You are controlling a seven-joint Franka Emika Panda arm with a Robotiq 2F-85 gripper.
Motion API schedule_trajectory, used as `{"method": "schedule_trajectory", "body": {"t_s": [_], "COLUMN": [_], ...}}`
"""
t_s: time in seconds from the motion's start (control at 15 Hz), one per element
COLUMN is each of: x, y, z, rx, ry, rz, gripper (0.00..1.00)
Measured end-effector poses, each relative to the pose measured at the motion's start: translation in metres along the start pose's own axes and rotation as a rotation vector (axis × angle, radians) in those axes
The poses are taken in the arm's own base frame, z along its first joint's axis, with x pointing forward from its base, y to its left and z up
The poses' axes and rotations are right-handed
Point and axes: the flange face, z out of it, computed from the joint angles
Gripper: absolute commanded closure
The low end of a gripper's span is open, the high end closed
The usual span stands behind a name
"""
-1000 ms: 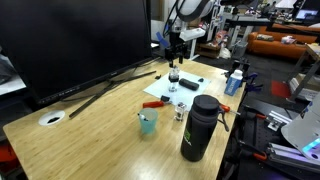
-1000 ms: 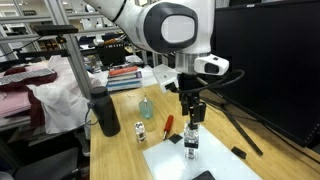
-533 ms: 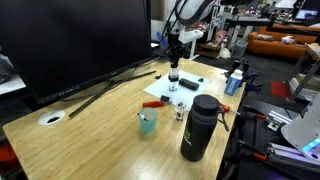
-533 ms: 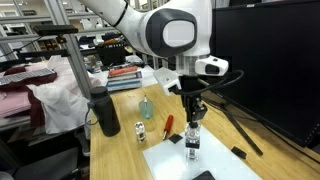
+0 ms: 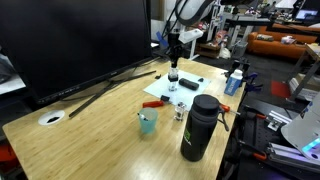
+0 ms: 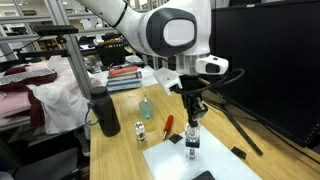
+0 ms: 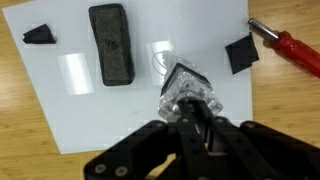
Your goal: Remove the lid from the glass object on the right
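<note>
The robot's gripper will release the lid closer to the robot's base, a short way back from the glass it came off.
The small clear glass object (image 7: 183,93) stands on a white sheet (image 7: 70,110); it also shows in both exterior views (image 5: 173,82) (image 6: 192,147). My gripper (image 7: 193,122) hangs straight above it, pointing down (image 6: 193,124) (image 5: 173,68). Its two black fingers (image 7: 205,128) are shut together on the top of the vessel, where the lid sits. The fingers cover the top only partly, so I see clear glass above them. The glass object stands upright on the sheet.
On the sheet lie a black block (image 7: 110,45), a black square (image 7: 240,53) and a small black wedge (image 7: 37,35). A red screwdriver (image 7: 290,45) lies beside it. A tall black bottle (image 5: 200,127), a teal cup (image 5: 148,122) and a tiny jar (image 5: 180,112) stand nearer the table's front.
The jaws have closed from wide apart down onto the top of the glass object. The arm has barely moved.
</note>
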Motion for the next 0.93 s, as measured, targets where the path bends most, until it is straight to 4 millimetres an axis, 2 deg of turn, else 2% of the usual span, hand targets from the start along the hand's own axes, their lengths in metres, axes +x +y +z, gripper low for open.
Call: {"method": "schedule_trajectory", "body": {"t_s": [0.33, 0.73, 0.93], "x": [0.000, -0.003, -0.012], "y": [0.000, 0.000, 0.001], "z": [-0.002, -0.031, -0.034], "rx": [0.001, 0.021, 0.019], "ry": [0.004, 0.037, 0.023], "rz": [-0.001, -0.019, -0.073], "gripper": [0.97, 0.97, 0.97]}}
